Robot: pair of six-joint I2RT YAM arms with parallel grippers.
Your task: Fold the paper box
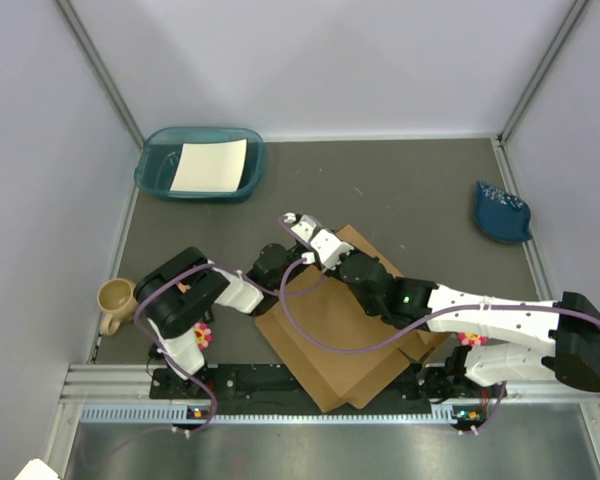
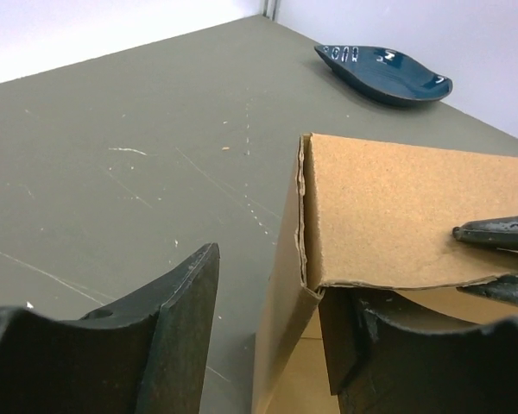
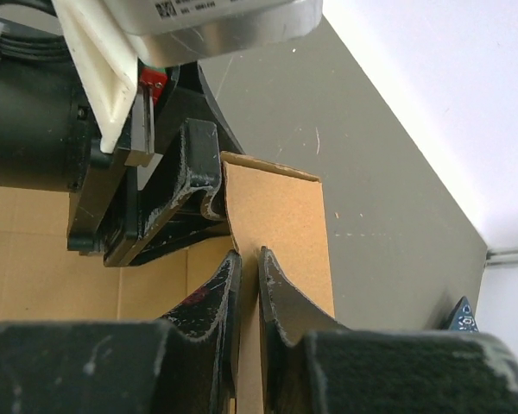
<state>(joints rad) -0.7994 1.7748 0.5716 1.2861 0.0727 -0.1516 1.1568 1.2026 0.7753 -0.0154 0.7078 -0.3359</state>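
Observation:
The box is crooked and only my right gripper is on the raised flap, so next my left gripper pinches the flap's corner (image 2: 312, 287), then turns the box straight.
The paper box (image 1: 345, 340) is brown corrugated cardboard lying mid-table, with one flap (image 2: 388, 216) raised at its far left corner. My left gripper (image 2: 272, 289) is open and straddles the upright corner of that flap. Its left finger (image 2: 186, 323) stands clear of the cardboard on the table side, and its right finger (image 2: 388, 354) sits under and behind the flap. My right gripper (image 3: 259, 263) is shut on the thin edge of the same flap (image 3: 281, 216). Its two fingertips (image 2: 501, 233) show at the right of the left wrist view. In the top view both grippers meet near the corner (image 1: 305, 255).
A teal tray (image 1: 155, 185) holding a white sheet (image 1: 210, 165) stands at the back left. A dark blue dish (image 1: 502, 212) lies at the right, also seen in the left wrist view (image 2: 384, 73). A tan mug (image 1: 115, 300) sits by the left arm's base.

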